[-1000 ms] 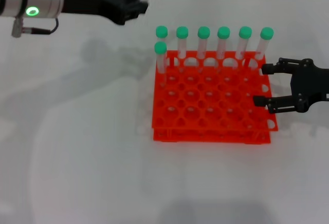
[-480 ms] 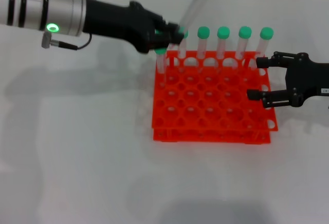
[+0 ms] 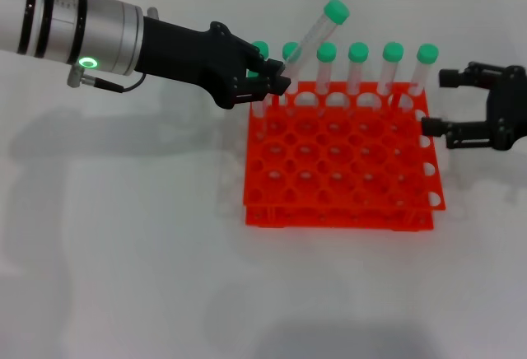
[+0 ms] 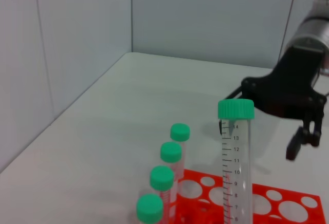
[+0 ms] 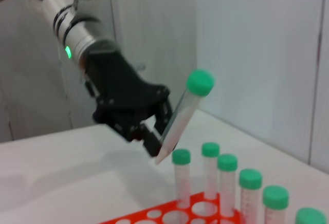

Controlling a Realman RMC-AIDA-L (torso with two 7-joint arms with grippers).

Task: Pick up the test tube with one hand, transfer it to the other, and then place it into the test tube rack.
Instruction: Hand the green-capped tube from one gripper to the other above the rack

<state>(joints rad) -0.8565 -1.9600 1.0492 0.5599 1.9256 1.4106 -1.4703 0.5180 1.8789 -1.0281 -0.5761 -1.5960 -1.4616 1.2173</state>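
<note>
My left gripper is holding the test tube, now tilted above the rack. It will hand the test tube over to my right gripper above the back row of the test tube rack (image 3: pixel 357 52).
My left gripper (image 3: pixel 276 79) is shut on the lower end of the test tube (image 3: pixel 311 34), a clear tube with a green cap. It holds the tube tilted, cap up, above the back left of the orange-red test tube rack (image 3: pixel 338 174). The held tube also shows in the left wrist view (image 4: pixel 236 157) and in the right wrist view (image 5: pixel 182 113). My right gripper (image 3: pixel 435 100) is open and empty, just off the rack's right side, and shows in the left wrist view (image 4: pixel 295 136).
Several more green-capped tubes (image 3: pixel 358 67) stand in the rack's back row, and one (image 3: pixel 260 87) is partly hidden behind my left gripper. The rack sits on a white table (image 3: pixel 123 252). A wall (image 4: pixel 205 18) stands behind the table.
My left gripper has swung in from the far left with the tube and now holds it over the rack's back left corner. My right gripper has drawn back to the right and slightly farther away.
</note>
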